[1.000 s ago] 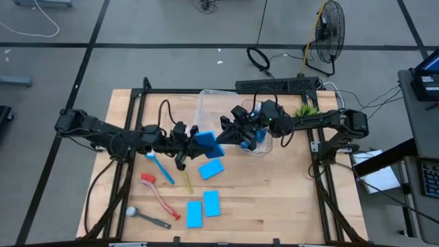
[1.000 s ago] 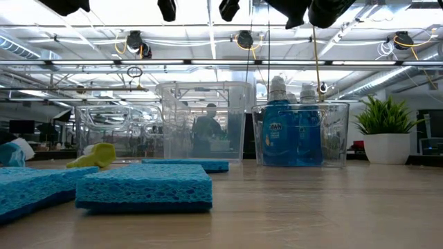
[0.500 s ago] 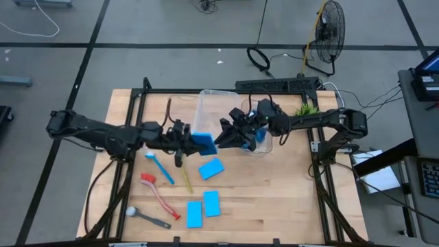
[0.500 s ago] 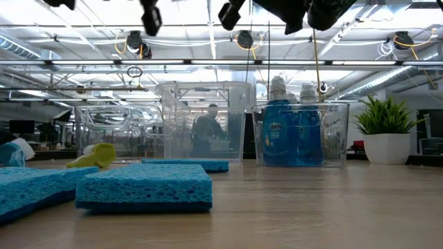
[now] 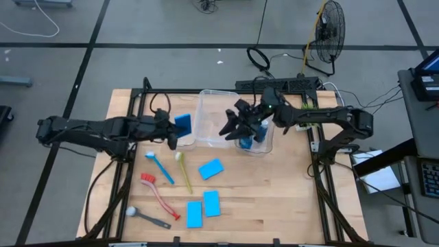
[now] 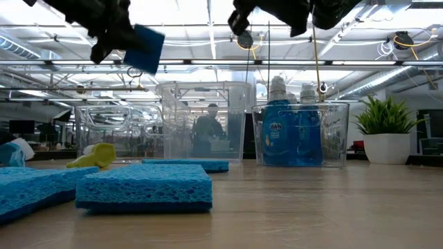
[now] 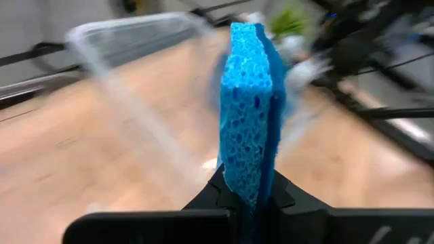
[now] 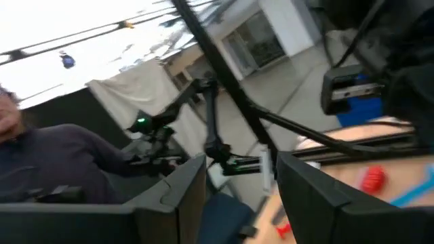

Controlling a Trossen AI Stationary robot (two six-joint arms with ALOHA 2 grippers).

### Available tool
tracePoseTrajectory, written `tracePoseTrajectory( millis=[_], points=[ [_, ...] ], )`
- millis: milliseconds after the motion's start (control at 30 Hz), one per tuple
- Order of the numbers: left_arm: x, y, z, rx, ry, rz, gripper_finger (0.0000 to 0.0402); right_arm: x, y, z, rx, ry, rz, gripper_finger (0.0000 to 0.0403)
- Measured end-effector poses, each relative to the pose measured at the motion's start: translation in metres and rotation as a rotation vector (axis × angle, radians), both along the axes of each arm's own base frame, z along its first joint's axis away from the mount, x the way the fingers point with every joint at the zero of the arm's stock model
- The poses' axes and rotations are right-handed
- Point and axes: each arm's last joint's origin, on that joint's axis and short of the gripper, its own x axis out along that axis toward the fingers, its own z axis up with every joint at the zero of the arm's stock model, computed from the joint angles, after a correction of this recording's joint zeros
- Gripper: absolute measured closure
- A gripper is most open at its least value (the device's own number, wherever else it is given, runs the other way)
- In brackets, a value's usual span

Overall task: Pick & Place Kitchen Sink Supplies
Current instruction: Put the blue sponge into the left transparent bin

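My left gripper is to let go of the bright-blue sponge inside the empty clear bin (image 5: pixel 182 118) below it, toward the far end of the bin. The sponge is still high over the table.
My left gripper (image 5: pixel 173 130) is shut on a flat bright-blue sponge (image 5: pixel 183 123), high over the table just left of the clear bin (image 5: pixel 206 103); the low view shows this sponge (image 6: pixel 144 48) in the air. My right gripper (image 5: pixel 230 127) hovers open above the bins with nothing between its fingers (image 8: pixel 183 190). Blue-liquid bottles (image 5: pixel 255 134) stand in the right-hand bin (image 6: pixel 299 135). Three more sponges (image 5: pixel 211 168) (image 5: pixel 211 203) (image 5: pixel 195 214) lie flat on the table, beside the blue (image 5: pixel 159 168), yellow-green (image 5: pixel 182 170), red (image 5: pixel 158 192) and grey-black (image 5: pixel 147 217) brushes. My left gripper pinches the sponge's two broad faces between its two fingers, at the end nearest the wrist (image 7: pixel 245 177). The sponge stands on edge and reaches straight out past the fingers, lifted clear of table and bin.
A small green plant (image 5: pixel 306 108) stands at the far right behind the bins. Another clear bin (image 6: pixel 118 131) shows at the left in the low view. A person shows beyond the table in the right wrist view.
Both grippers met at the sponge over the table's middle. My right gripper has opened and let go, drawing back toward the bins. My left gripper has carried the sponge toward the table's left and far edge, still clear of the table.
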Motion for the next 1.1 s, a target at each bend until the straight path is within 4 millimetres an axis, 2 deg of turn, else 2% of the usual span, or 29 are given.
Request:
tracePoseTrajectory(
  millis=[267, 433, 667, 867, 1100],
  points=[
    [-0.008, 0.028, -0.015, -0.024, 0.162, 0.154, 0.0392, -0.036, -0.007, 0.012, -0.099, 0.138, -0.131, 0.0255],
    [-0.007, 0.05, -0.022, -0.075, 0.196, 0.232, 0.0392, -0.069, -0.001, 0.023, -0.197, 0.247, -0.312, 0.0261],
    [0.0, 0.079, -0.04, -0.246, 0.262, 0.267, 0.0393, -0.107, 0.013, 0.035, -0.303, 0.343, -0.54, 0.0261],
    [0.013, 0.106, -0.037, -0.307, 0.336, 0.304, 0.0393, -0.125, 0.017, 0.042, -0.317, 0.36, -0.607, 0.0261],
    [0.028, 0.135, -0.042, -0.401, 0.507, 0.369, 0.0393, -0.13, 0.019, 0.042, -0.317, 0.377, -0.604, 0.0261]
  ],
)
